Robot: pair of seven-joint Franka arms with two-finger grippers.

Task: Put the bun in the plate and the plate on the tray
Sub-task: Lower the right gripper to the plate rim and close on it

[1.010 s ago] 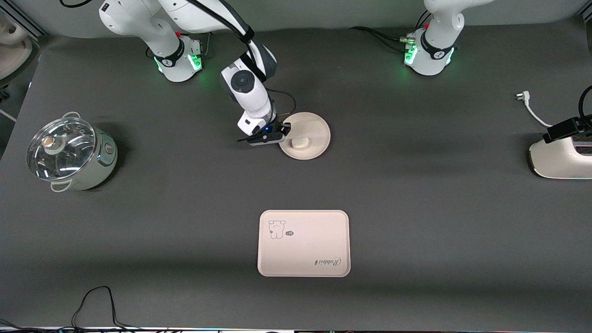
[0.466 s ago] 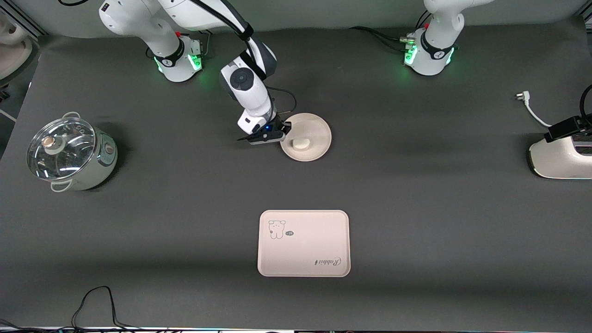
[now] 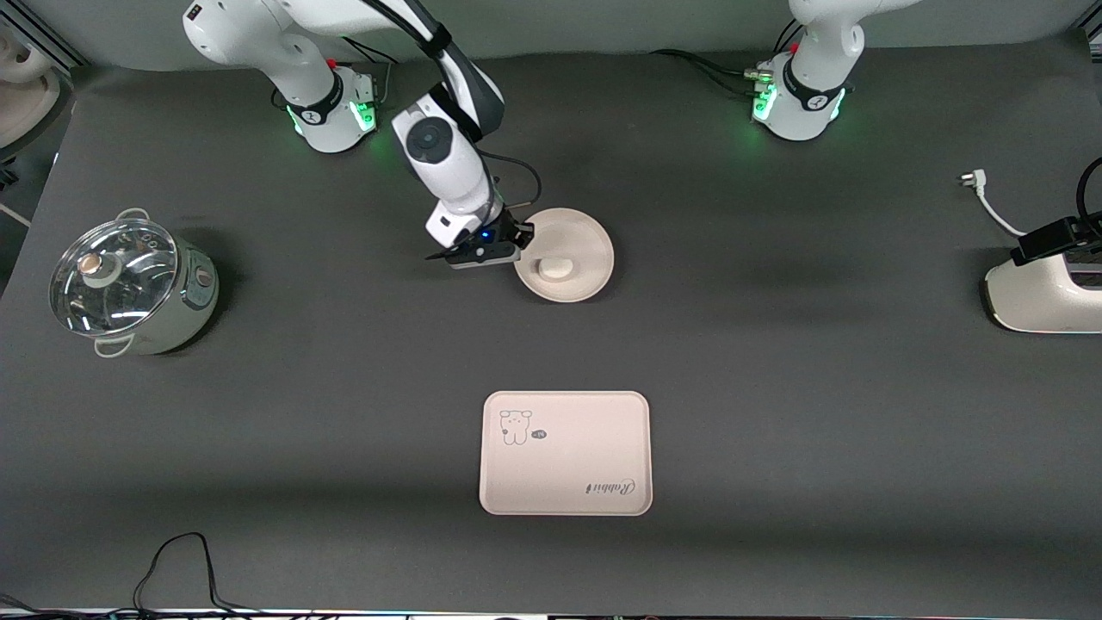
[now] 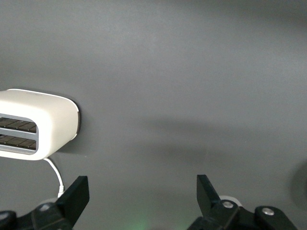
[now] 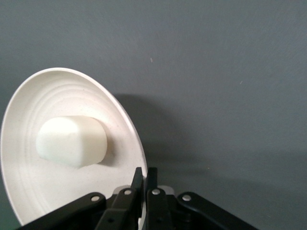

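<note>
Next, the right gripper releases the round cream plate on the middle of the tray (image 3: 576,455), beside the rabbit drawing.
The round cream plate (image 3: 588,234) lies on the dark table, farther from the front camera than the tray. The off-white bun (image 3: 554,269) rests in it. My right gripper (image 3: 519,244) is shut on the plate's rim at the side toward the right arm's end. In the right wrist view the closed fingers (image 5: 145,175) pinch the rim of the plate (image 5: 72,93), with the bun (image 5: 72,142) beside them and a shadow under the rim. The pinkish-beige rabbit tray (image 3: 568,461) lies nearer the front camera, bare. My left gripper (image 4: 143,195) is open over bare table and waits.
A pot with a glass lid (image 3: 129,284) stands at the right arm's end. A white toaster (image 3: 1046,297) with its plug cord (image 3: 986,198) stands at the left arm's end and shows in the left wrist view (image 4: 38,122). A black cable (image 3: 181,555) lies at the front edge.
My right gripper has shifted slightly toward the right arm's end, drawing the plate and bun with it. The left arm has not moved.
</note>
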